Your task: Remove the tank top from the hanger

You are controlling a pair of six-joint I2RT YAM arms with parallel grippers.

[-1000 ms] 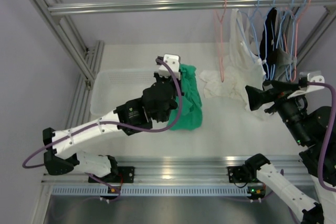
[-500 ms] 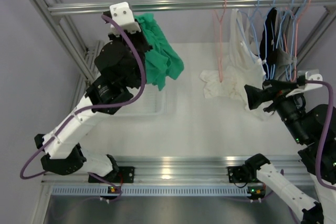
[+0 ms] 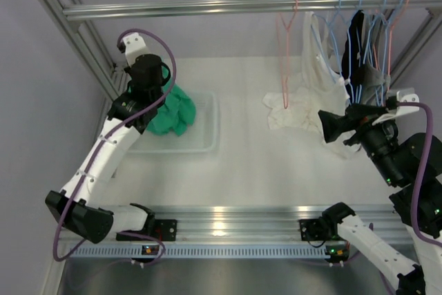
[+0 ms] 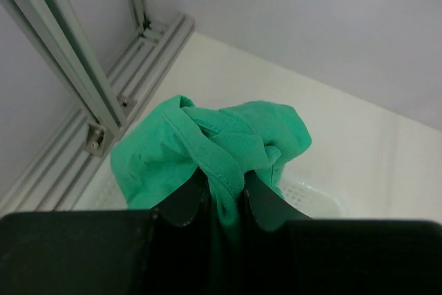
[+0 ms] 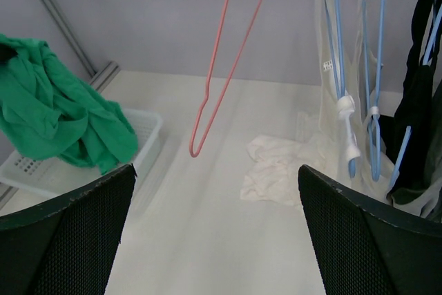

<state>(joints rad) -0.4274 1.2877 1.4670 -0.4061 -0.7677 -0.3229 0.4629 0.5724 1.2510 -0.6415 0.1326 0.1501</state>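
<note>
The robot's right gripper needs to next close on the near-side arm [image 3: 333, 32] [image 5: 337, 39] of the blue hanger that is closest to the pink hanger and holds the white garment.
A green tank top [image 3: 173, 107] hangs bunched from my left gripper [image 3: 160, 90], over the left part of the white basket [image 3: 208, 129]. In the left wrist view the two dark fingers are shut on a fold of the green tank top [image 4: 207, 143], with my left gripper [image 4: 224, 191] above the basket [image 4: 314, 197]. An empty pink hanger [image 3: 286, 53] hangs from the rail [image 3: 207, 6]. My right gripper [image 3: 330, 128] stands open at the right, with nothing between its fingers. Its wrist view shows the pink hanger [image 5: 222, 67] ahead of my right gripper [image 5: 215, 168].
A crumpled white cloth [image 3: 289, 112] lies on the table under the pink hanger. Several blue hangers with white and dark garments [image 3: 359, 53] crowd the rail's right end, close to the right arm. Metal frame posts [image 3: 69, 25] stand at the left.
The left arm carried the green tank top from above the table's middle up and leftward, then lowered it over the basket. The right arm has hardly moved.
</note>
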